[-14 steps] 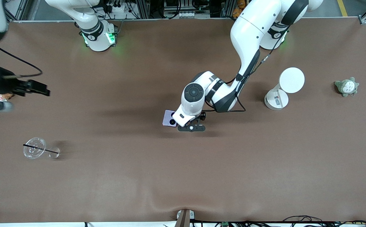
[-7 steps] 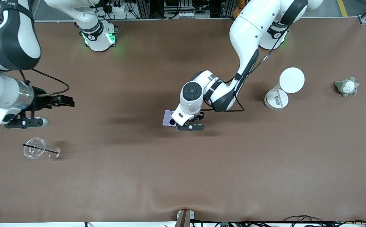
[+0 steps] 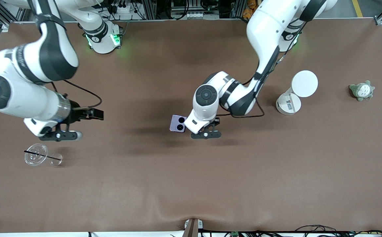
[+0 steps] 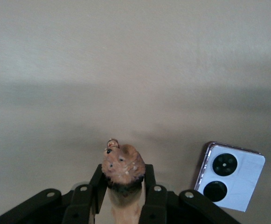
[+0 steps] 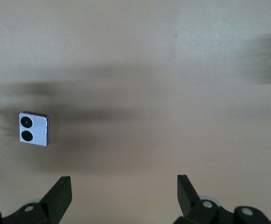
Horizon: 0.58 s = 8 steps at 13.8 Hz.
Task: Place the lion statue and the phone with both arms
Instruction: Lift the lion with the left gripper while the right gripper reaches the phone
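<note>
The robot's left gripper needs to release the lion statue on the table (image 3: 262, 112) next to the white stand, on the stand's side facing the phone.
In the left wrist view the lion statue (image 4: 122, 165), a small orange-brown figurine with a darker collar, is clamped between the fingers of my left gripper (image 4: 122, 182). In the front view that gripper (image 3: 205, 133) hangs over the middle of the table and the hand hides the statue. The pale-lavender phone (image 3: 178, 123) lies flat on the table beside it, lenses up, uncovered (image 4: 231, 176). My right gripper (image 3: 62, 134) is over the table toward the right arm's end, open and empty (image 5: 124, 191). The phone (image 5: 34, 128) shows well ahead of it.
A clear plastic cup with a black straw (image 3: 37, 154) stands upright just nearer the front camera than the right gripper. A white stand with a round head (image 3: 293, 95) and a grey-green plush (image 3: 362, 90) sit toward the left arm's end.
The left gripper shut on the lion statue and shifted slightly toward the left arm's end, uncovering the phone. The right arm swung in from the table's end toward the middle.
</note>
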{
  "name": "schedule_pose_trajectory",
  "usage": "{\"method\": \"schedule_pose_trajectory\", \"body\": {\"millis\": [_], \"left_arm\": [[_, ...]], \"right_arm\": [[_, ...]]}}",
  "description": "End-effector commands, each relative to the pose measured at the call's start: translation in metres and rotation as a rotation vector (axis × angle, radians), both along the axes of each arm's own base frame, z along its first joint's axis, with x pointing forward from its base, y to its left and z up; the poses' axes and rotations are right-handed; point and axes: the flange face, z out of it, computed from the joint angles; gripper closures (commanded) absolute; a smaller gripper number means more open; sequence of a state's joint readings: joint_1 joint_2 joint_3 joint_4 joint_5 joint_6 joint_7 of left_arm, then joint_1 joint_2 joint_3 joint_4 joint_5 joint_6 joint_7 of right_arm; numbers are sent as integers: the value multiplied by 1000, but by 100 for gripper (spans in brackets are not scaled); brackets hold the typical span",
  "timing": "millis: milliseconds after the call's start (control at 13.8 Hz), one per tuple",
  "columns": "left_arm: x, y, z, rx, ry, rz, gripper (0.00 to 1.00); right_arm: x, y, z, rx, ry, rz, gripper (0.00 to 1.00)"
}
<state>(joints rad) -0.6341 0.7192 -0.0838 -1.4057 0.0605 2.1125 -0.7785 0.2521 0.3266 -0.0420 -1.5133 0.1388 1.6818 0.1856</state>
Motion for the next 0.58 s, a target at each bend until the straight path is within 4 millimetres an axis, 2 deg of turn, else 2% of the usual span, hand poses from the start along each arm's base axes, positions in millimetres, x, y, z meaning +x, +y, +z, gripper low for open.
{"method": "schedule_pose_trajectory", "body": {"millis": [0,145,217,290,507], "left_arm": [[-17,37,31,38,0,25,100],[-22,71,39,59,10,39,100],[-28,85,35,75,26,30,100],[-28,107,31,79,33,34,100],[-28,169,40,71,25,-9,100]], "right_arm": [[3,21,-12,-2,6,-24,0],[1,55,-33,-16,12,-34,0],[1,74,-46,-25,4,-67,0],[-1,94,-60,-32,-2,-84,0],[-10,156,-118,-40,-22,-60,0]]}}
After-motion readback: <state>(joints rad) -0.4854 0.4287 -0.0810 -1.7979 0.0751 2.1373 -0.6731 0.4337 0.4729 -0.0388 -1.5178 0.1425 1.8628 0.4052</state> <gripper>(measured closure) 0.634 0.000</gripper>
